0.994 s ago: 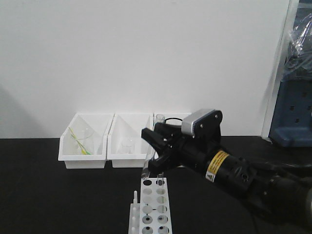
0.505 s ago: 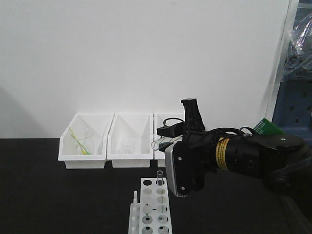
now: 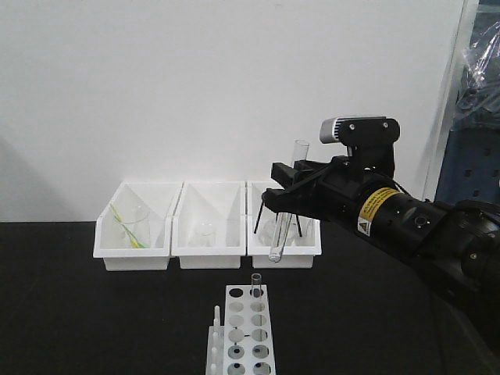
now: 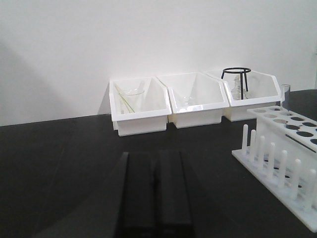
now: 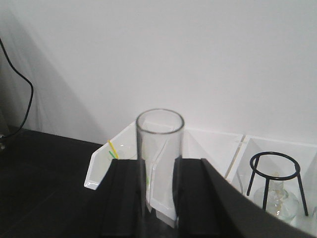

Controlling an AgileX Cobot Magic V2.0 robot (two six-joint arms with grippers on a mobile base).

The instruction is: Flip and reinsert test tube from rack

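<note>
I should put the test tube down in a middle hole of the white rack's row (image 3: 236, 336) beside the white peg with my right gripper.
My right gripper (image 3: 286, 197) is shut on the test tube (image 3: 277, 239), a slender clear tube held nearly upright in the air above and behind the rack (image 3: 243, 328), open rim up and leaning right. In the right wrist view the tube (image 5: 159, 144) stands between my two black fingers (image 5: 124, 198). The white rack also shows in the left wrist view (image 4: 285, 148), with a second clear tube (image 4: 286, 96) standing in a far hole. My left gripper (image 4: 154, 193) is shut and empty, low over the black table, left of the rack.
Three white bins (image 3: 133, 234) stand in a row against the wall; the left one holds a beaker with green and yellow sticks, the right one a black tripod ring (image 4: 236, 74). Blue equipment (image 3: 476, 180) stands at the far right.
My right wrist has rolled over and risen. The tube has gone from being held nearly level near the rack's far end to nearly upright above it. The rack has not moved.
</note>
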